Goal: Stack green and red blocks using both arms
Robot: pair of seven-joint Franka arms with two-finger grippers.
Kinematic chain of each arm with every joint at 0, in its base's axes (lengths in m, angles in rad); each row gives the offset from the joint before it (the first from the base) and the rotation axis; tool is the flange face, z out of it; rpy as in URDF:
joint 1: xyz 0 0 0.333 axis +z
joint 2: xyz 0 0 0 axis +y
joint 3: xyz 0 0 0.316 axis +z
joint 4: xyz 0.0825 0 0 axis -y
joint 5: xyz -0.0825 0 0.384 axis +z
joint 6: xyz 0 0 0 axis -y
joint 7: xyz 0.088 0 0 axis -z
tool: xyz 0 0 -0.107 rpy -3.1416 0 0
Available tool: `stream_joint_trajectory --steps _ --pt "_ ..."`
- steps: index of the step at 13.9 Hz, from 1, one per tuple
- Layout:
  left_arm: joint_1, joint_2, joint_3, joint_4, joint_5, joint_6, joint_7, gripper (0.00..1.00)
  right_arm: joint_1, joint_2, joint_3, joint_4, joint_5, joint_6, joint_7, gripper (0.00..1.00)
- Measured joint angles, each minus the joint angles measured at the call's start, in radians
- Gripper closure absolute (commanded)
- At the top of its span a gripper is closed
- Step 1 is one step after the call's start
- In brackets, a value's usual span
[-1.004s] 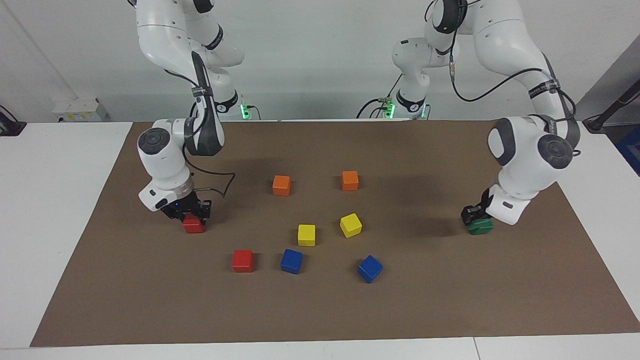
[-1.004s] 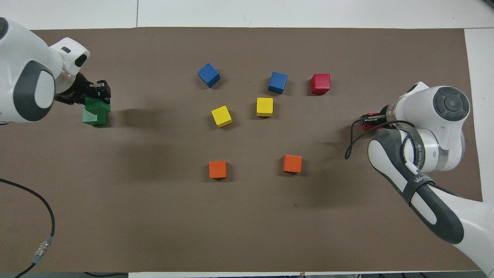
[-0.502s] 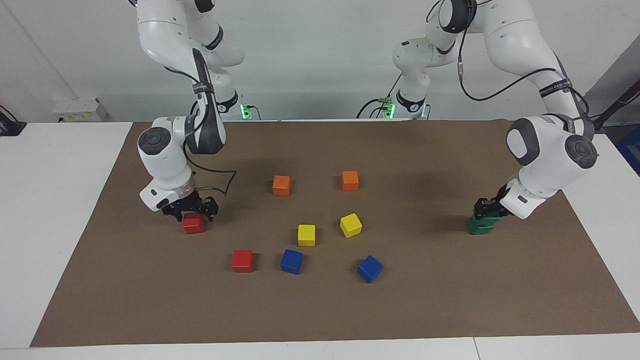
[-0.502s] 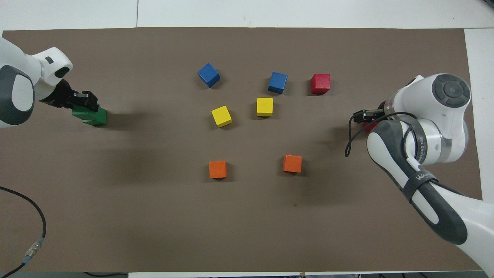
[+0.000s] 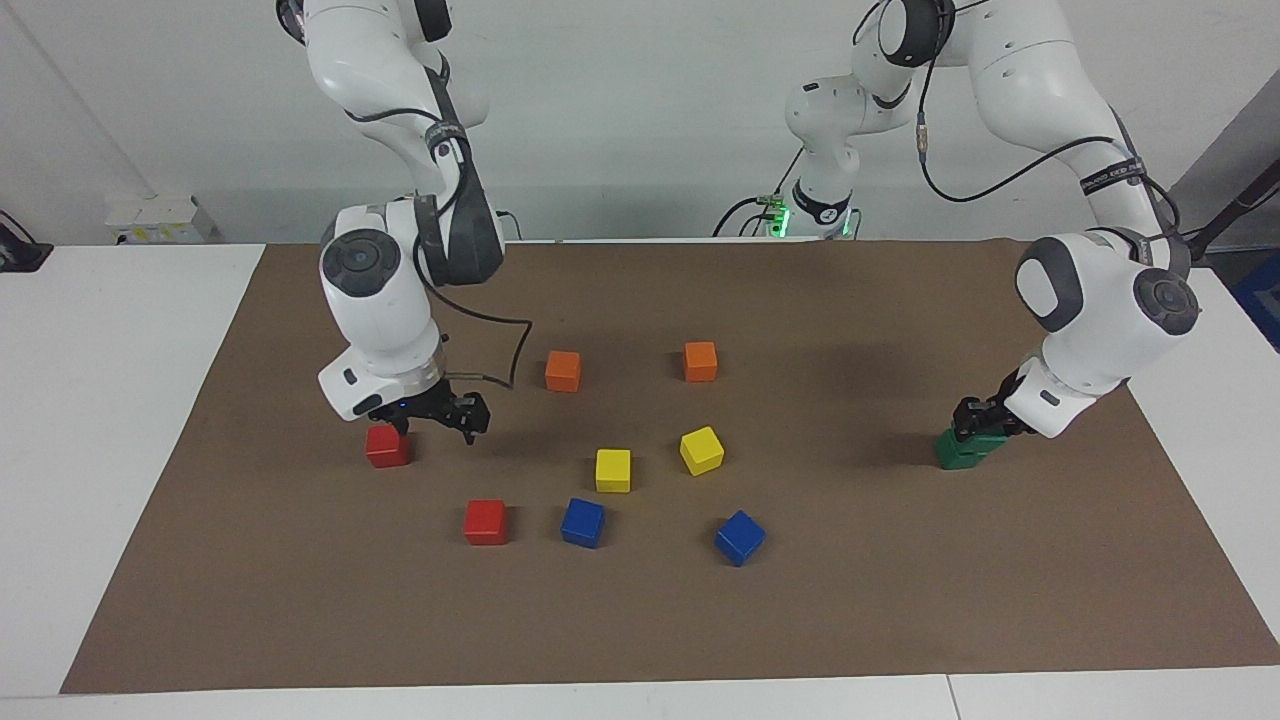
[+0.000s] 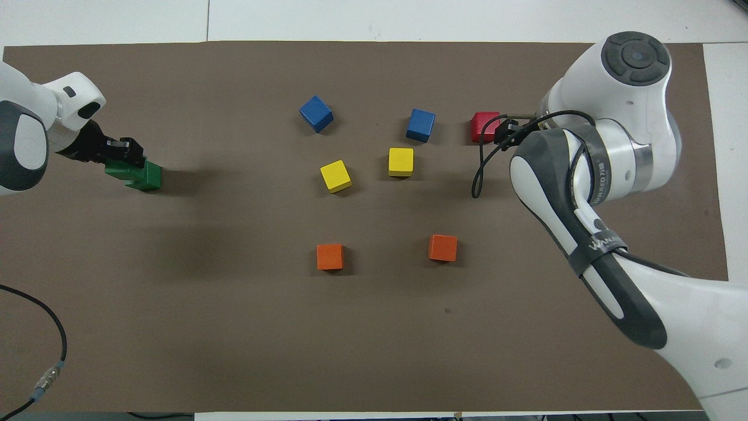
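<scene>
I need to grip the red block nearer the blue cubes [image 6: 484, 126] with my right gripper, to go atop the other red block.
My right gripper [image 5: 435, 418] is open and empty. It hangs well above the mat beside a red block [image 5: 388, 446], toward the middle of the table from it. In the overhead view this gripper [image 6: 507, 131] shows next to the second red block [image 6: 484, 127], which lies farther from the robots [image 5: 485, 521]. My left gripper [image 5: 975, 415] is shut on a dark green block [image 6: 118, 171]. That block sits offset on the other green block [image 5: 955, 455], shifted toward the left arm's end. The lower green block [image 6: 151, 175] rests on the mat.
On the brown mat [image 5: 900, 600] between the arms lie two orange cubes [image 5: 563, 370] [image 5: 700, 361], two yellow cubes [image 5: 613, 470] [image 5: 701, 450] and two blue cubes [image 5: 583, 522] [image 5: 739, 537]. A black cable [image 6: 58, 339] lies near the left arm's base.
My right gripper opened, let go of the red block, rose and moved toward the table's middle. My left gripper shifted with the upper green block toward the left arm's end.
</scene>
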Motion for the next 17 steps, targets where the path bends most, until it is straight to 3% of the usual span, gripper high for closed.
stream_joint_trajectory --steps 5,8,10,11,12,17 --pt "0.0 0.0 0.013 -0.028 0.004 0.033 0.001 1.0 0.035 0.175 0.0 0.17 -0.001 -0.008 0.043 0.0" --pt "0.0 0.0 0.013 -0.032 0.005 0.042 0.001 1.0 0.045 0.204 0.0 0.225 -0.005 0.011 0.016 0.0" --pt "0.0 0.0 0.013 -0.043 0.005 0.053 0.001 0.93 0.043 0.223 0.0 0.228 -0.005 0.047 -0.013 0.0" --pt "0.0 -0.002 0.013 -0.048 0.005 0.058 0.001 0.66 0.043 0.237 0.001 0.228 -0.005 0.068 -0.031 0.0" --pt "0.0 -0.005 0.013 -0.052 0.005 0.063 0.001 0.01 0.043 0.251 0.001 0.229 -0.005 0.091 -0.047 0.0" --pt "0.0 -0.012 0.013 -0.071 0.005 0.08 0.005 0.0 0.042 0.28 0.004 0.237 -0.009 0.118 -0.083 0.02"
